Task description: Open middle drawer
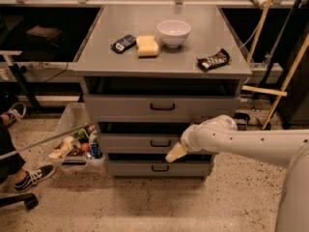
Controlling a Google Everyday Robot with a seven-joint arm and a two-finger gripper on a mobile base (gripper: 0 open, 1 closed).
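The middle drawer's top edge (182, 136), between its black handle and the arm's side of the cabinet, is next for my gripper to go to and close on.
The middle drawer (125, 143) is the grey metal drawer in the second row of the cabinet, with a small black bar handle (160, 143) at the centre of its front. My gripper (175, 153), cream-tipped on a white arm coming in from the right, is in front of the drawer's lower edge. It sits just right of and slightly below the handle and does not hold it. The taller top drawer (120, 108) lies above and the bottom drawer (130, 168) below.
On the cabinet top (193, 45) lie a white bowl (174, 32), a yellow sponge (147, 46), a dark blue packet (123, 43) and a black snack bag (213, 60). A clear bin of rubbish (72, 144) stands left of the cabinet. A person's shoes (31, 175) are at far left. Wooden poles (282, 88) lean at right.
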